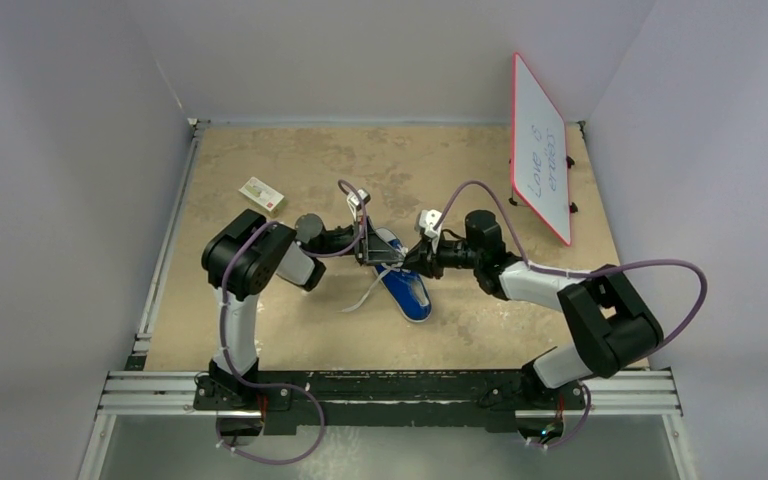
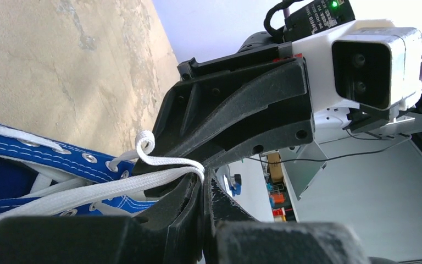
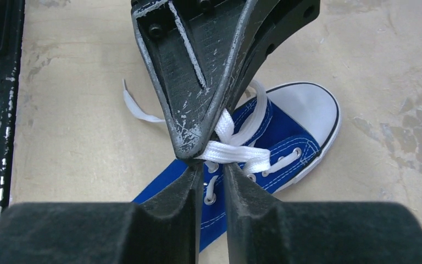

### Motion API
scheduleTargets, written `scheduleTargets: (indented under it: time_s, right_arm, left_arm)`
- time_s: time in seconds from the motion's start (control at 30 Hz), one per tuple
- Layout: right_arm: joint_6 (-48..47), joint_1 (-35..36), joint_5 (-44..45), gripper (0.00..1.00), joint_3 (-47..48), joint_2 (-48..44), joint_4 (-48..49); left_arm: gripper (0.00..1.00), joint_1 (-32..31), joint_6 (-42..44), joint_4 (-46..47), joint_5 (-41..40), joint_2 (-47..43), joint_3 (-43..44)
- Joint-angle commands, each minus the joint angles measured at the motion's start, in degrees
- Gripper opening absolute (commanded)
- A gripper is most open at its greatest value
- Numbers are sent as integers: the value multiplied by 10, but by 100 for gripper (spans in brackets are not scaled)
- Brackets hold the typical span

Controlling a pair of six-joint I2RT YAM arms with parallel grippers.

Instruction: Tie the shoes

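Observation:
Next, I open my right gripper, as the white lace lies across the outside of its fingers, and pinch the lace at my left gripper's tip (image 3: 212, 151) before I pull.
The blue sneaker (image 1: 410, 292) with a white toe cap lies on the tan table between both grippers; it also shows in the left wrist view (image 2: 27, 159) and the right wrist view (image 3: 294, 129). My left gripper (image 1: 371, 254) (image 2: 203, 177) is shut on a white lace (image 2: 88, 190) just above the eyelets. My right gripper (image 1: 407, 263) (image 3: 214, 168) faces it tip to tip; its jaws stand a narrow gap apart, and the lace (image 3: 242, 153) lies across their tips, not pinched. A loose lace end (image 1: 363, 296) trails left of the shoe.
A small white-and-red box (image 1: 262, 195) lies at the back left. A red-edged whiteboard (image 1: 540, 145) leans at the back right. Grey walls enclose the table on three sides. A metal rail (image 1: 390, 392) runs along the near edge.

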Motion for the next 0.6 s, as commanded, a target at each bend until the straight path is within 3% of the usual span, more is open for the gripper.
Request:
scheduleTargets:
  time_s: [0.0,0.17,0.33,0.57]
  right_arm:
    - [36,3,10,19,-2,-7,82]
    - [21,3,25,20,-10,-22,62]
    - [76,4,43,11,-20,15,151]
    - [85,4,39,9,-32,18,165]
  left_arm:
    - [4,-3,0,127,-6,-28,-5]
    - [4,-3,5,127,-5,-29,-15]
    - [3,-3,0,127,-4,-26,-11]
    - [2,-3,0,127,-8,-36,-9]
